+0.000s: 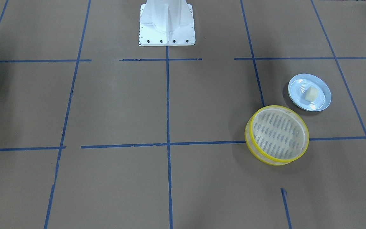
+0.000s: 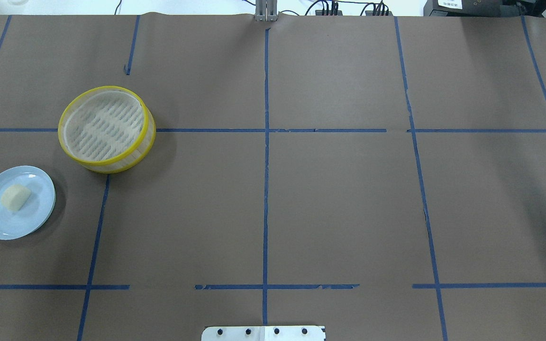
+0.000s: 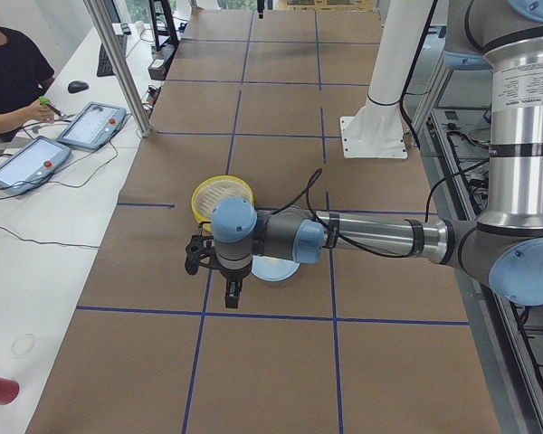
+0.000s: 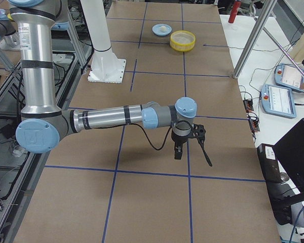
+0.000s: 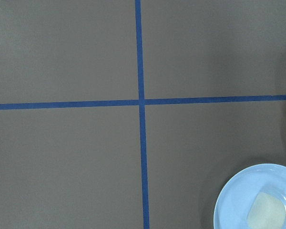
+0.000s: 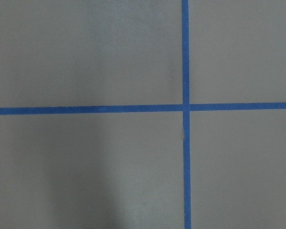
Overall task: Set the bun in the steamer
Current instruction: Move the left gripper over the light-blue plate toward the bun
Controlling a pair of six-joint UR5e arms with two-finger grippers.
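The robot's left gripper needs to next move to the pale blue plate and close on the bun's middle (image 1: 311,93) (image 5: 267,212), since the bun belongs in the steamer.
The bun (image 1: 311,93) is a small cream lump lying on the pale blue plate (image 1: 324,98). It also shows in the overhead view (image 2: 15,197) and at the lower right corner of the left wrist view (image 5: 267,215). The steamer (image 1: 273,107), with yellow rims and a slotted floor, stands empty beside the plate (image 2: 36,218), a little apart from it. My left gripper (image 3: 233,293) shows only in the exterior left view, hanging above the table close to the plate; I cannot tell if it is open. My right gripper (image 4: 178,153) shows only in the exterior right view, far from both; I cannot tell its state.
The table is covered in brown paper with a blue tape grid. The robot's white base (image 1: 167,25) stands at the table's robot side. An operator with tablets sits at a side table (image 3: 36,154). A metal post (image 3: 118,63) stands at the table's far edge.
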